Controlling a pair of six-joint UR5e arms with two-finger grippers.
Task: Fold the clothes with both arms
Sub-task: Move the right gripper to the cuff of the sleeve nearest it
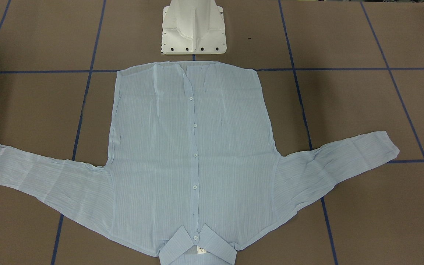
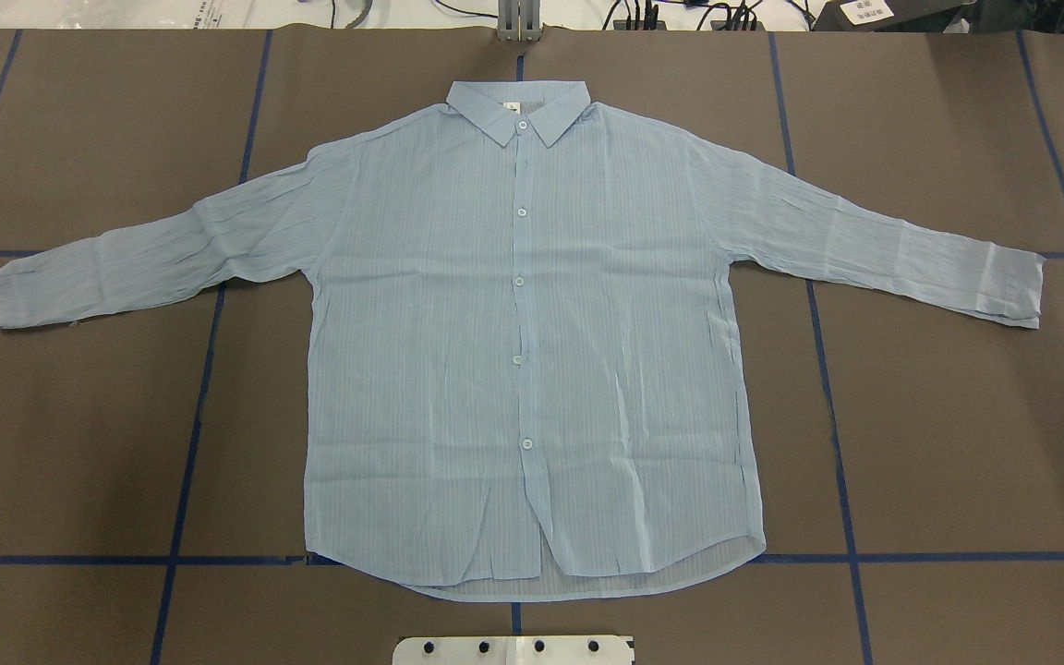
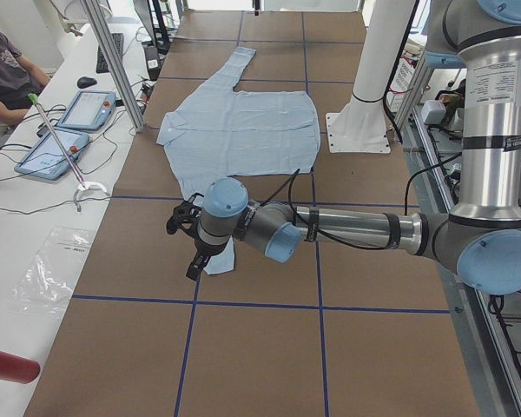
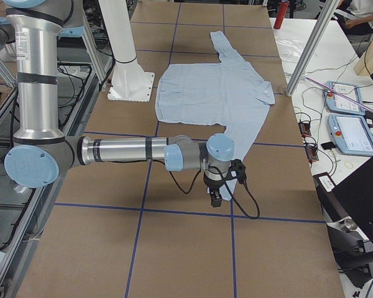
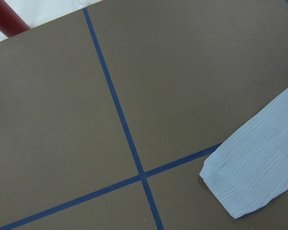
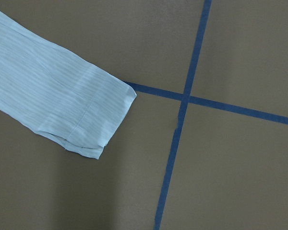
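Observation:
Next, I grab the shirt with my right gripper by the nearby sleeve's cuff (image 6: pixel 117 101), close to the corner on the collar side.
The pale-blue striped shirt (image 1: pixel 230 147) lies flat and buttoned on the brown table, front up, sleeves spread out to both sides, collar away from the robot (image 2: pixel 421 323). My left gripper (image 3: pixel 194 265) hangs over the cuff of the sleeve on my left (image 5: pixel 254 177). My right gripper (image 4: pixel 216 198) hangs just past the cuff of the other sleeve (image 6: pixel 81 110). Both grippers show only in the side views, so I cannot tell if they are open or shut. Neither wrist view shows its fingers.
The white pedestal base (image 1: pixel 193 29) stands just behind the shirt's hem. Blue tape lines (image 2: pixel 190 443) grid the table. A red cylinder (image 3: pixel 9 365) lies on the white side bench, where tablets (image 3: pixel 69 130) sit and an operator (image 3: pixel 4 69) is.

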